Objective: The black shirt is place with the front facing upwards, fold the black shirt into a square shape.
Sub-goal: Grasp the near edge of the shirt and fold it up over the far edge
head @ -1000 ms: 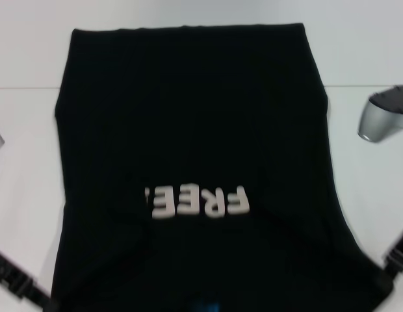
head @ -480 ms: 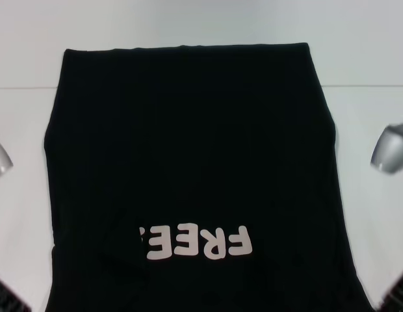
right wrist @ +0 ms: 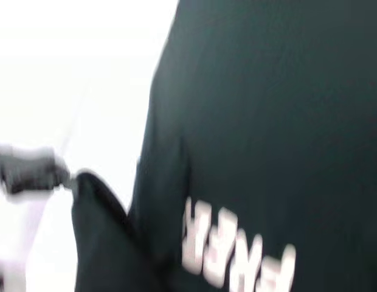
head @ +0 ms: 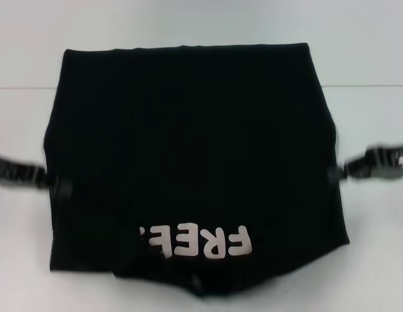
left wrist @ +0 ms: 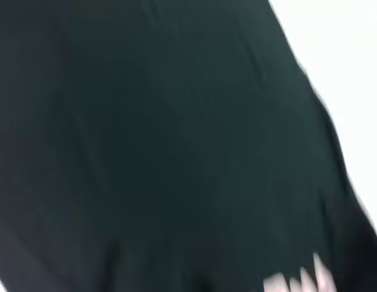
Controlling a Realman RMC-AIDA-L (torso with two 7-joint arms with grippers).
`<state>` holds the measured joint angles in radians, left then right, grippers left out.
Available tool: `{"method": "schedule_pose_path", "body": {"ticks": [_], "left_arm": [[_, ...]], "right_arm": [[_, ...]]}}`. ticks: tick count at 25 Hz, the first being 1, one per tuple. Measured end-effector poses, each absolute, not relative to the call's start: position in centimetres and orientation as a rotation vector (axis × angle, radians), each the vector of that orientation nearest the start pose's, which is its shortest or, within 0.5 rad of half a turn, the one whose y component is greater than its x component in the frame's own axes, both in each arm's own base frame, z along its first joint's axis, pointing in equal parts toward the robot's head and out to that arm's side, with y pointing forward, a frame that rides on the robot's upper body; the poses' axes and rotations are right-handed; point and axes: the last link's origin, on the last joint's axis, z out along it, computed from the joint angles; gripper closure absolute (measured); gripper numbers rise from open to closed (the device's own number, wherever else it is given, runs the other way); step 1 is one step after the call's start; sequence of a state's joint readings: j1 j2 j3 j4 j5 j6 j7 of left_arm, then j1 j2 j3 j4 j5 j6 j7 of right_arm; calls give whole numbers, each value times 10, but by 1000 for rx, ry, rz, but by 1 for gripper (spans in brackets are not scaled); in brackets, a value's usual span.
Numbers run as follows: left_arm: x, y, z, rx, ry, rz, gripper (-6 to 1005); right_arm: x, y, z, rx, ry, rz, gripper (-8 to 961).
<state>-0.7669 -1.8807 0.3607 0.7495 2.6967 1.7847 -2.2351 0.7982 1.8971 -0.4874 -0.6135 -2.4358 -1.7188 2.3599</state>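
My left gripper is holding cloth. It will let that cloth go on the black shirt's edge (head: 66, 87) beside the table's seam line.
The black shirt (head: 188, 130) lies spread on the white table, its white letters "FREE" (head: 198, 242) upside down near the front edge. The near part is bunched and folded, hiding the last character. My left gripper (head: 58, 187) is at the shirt's left edge, shut on a corner of cloth. The right wrist view shows that gripper (right wrist: 33, 173) farther off with black cloth hanging from it. My right gripper (head: 337, 173) is shut on the shirt's right edge at about the same depth. Dark shirt cloth (left wrist: 146, 152) fills the left wrist view.
The white table (head: 370, 65) extends around the shirt on all sides. A thin seam line (head: 370, 86) crosses the table behind the grippers. Nothing else stands on it.
The shirt first slid toward me. Both grippers then swung from the near corners up to its side edges, and the near part that ran out of view now ends in a bunched fold.
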Motion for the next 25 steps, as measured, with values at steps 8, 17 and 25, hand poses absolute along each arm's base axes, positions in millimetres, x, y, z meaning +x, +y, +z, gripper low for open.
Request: {"method": "schedule_pose_path", "body": {"ticks": [8, 17, 25], "left_arm": [[-297, 393, 108, -2096, -1724, -517, 981], [-310, 406, 106, -1879, -1649, -722, 981], [-307, 417, 99, -1849, -1561, -734, 980]], "right_arm": [[271, 406, 66, -2092, 1751, 848, 910], [276, 424, 56, -1938, 1626, 911, 910], [271, 439, 48, -1925, 1515, 850, 910]]}}
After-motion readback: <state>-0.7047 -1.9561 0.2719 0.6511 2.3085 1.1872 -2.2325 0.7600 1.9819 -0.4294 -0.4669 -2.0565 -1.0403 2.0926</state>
